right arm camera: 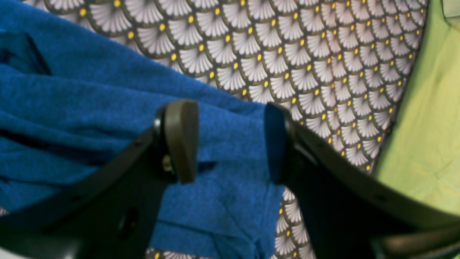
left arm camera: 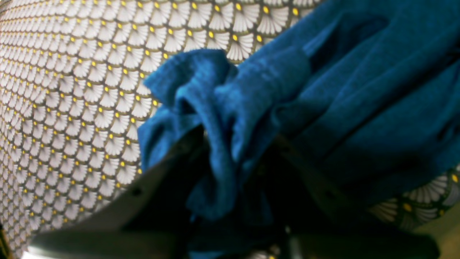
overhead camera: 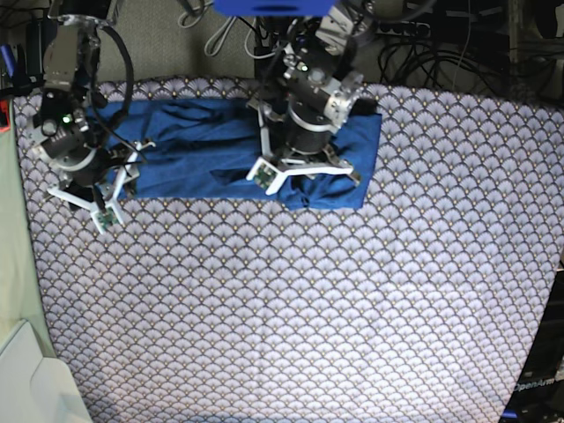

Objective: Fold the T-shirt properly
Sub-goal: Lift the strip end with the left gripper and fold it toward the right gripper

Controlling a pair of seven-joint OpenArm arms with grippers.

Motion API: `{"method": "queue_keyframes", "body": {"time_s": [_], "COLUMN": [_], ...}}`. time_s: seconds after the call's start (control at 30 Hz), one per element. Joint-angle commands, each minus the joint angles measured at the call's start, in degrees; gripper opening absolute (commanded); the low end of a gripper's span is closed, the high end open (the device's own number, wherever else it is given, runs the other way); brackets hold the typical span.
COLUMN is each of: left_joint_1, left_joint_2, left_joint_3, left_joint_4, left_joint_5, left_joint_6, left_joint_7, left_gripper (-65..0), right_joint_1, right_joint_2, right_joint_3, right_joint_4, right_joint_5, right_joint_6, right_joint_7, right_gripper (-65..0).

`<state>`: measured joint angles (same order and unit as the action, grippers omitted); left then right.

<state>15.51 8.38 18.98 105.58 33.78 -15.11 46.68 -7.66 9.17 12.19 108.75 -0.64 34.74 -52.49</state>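
Observation:
Next, my left gripper opens and lets go of the bunched fold, releasing it on the far edge of the blue T-shirt's middle [overhead camera: 245,193].
The blue T-shirt [overhead camera: 203,141] lies stretched along the far part of the table, crumpled toward its right end. In the left wrist view a bunched fold of the T-shirt [left arm camera: 359,90] sits pinched between the fingers of my left gripper [left arm camera: 233,144], which is shut on it; in the base view this gripper [overhead camera: 304,179] stands over the shirt's right part. My right gripper [right arm camera: 230,140] is open, its fingers apart over the T-shirt [right arm camera: 90,90], at the shirt's left end [overhead camera: 110,174]. Whether its pads touch the cloth I cannot tell.
A tablecloth [overhead camera: 308,291] with a white fan pattern and yellow dots covers the table. A pale green surface [right arm camera: 431,126] borders it beside the right gripper. A white box [overhead camera: 26,379] sits at the near left corner. Cables [overhead camera: 441,53] hang behind the table.

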Motion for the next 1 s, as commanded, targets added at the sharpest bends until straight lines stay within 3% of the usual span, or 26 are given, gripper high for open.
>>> {"method": "queue_keyframes", "body": {"time_s": [0.0,0.4,0.63,0.83,0.97], "left_joint_1": [-0.3,-0.6,-3.5,-5.4,-5.9], "left_joint_2": [0.6,0.6,0.6,0.6,0.6], "left_joint_3": [0.8,0.2,0.1,-3.2,-3.3], "left_joint_4": [0.7,0.6,0.6,0.6,-0.3], "left_joint_5": [-1.2,-12.8,-21.3,-27.0,-27.1], "left_joint_6": [0.5,0.7,0.7,0.7,0.7], "left_joint_7": [-1.1,-0.9,8.2,8.6,8.3], "left_gripper": [-64.6,-64.7,-64.7,-64.8,-64.8], "right_joint_1": [0.6,0.4,0.4,0.3,0.3], "right_joint_2": [0.5,0.5,0.0,-0.6,-0.6], "right_joint_3": [0.2,0.2,0.2,0.2,0.2], "right_joint_4": [0.9,1.0,1.0,1.0,1.0], "right_joint_5": [0.3,0.3,0.3,0.3,0.3], "right_joint_6": [0.0,0.0,0.0,0.0,0.0], "right_joint_7": [1.0,0.8,0.8,0.8,0.8], "right_gripper": [-34.8,-34.8,-34.8,-34.8,-34.8]}}
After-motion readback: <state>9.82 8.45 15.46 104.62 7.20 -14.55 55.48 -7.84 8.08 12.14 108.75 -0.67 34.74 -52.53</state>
